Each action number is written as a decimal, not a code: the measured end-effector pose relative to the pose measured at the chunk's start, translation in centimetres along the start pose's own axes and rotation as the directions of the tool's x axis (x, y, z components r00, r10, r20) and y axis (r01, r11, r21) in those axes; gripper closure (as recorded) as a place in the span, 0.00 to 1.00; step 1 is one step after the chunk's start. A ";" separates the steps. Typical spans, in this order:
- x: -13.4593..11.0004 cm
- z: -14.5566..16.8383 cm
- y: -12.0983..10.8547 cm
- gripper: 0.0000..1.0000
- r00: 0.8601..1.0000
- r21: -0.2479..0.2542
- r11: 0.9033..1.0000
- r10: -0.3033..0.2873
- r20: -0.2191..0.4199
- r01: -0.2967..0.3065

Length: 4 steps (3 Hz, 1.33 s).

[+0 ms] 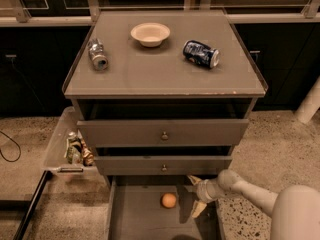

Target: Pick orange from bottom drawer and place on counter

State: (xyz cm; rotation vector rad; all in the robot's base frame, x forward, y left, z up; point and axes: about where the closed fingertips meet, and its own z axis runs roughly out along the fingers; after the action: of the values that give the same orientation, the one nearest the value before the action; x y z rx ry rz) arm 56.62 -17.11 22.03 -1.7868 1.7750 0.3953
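Note:
The fingers of my gripper should next close around the middle of the orange [169,200] that is just below the front of the second drawer, inside the open bottom drawer.
The orange [169,200] lies in the open bottom drawer [135,219], near its middle, just below the second drawer's front. My gripper [194,195] hangs over the right side of that drawer, a short way right of the orange and not touching it. Its two pale fingers [198,208] are spread apart, one up by the drawer front and one lower. The gripper is empty. The counter [165,74] is the cabinet's flat grey-brown top, above the drawers.
On the counter stand a cream bowl [150,33], a silver can [97,54] lying at the left and a dark blue can [201,53] lying at the right. A clear tray [67,149] with small items hangs on the cabinet's left side. The two upper drawers are slightly open.

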 end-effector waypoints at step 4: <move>-0.7 7.9 1.5 0.00 0.984 -0.157 0.983 0.116 0.134 -0.094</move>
State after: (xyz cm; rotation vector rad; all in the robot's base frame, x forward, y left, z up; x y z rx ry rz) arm 56.56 -11.82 15.96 -1.7223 1.7835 0.6989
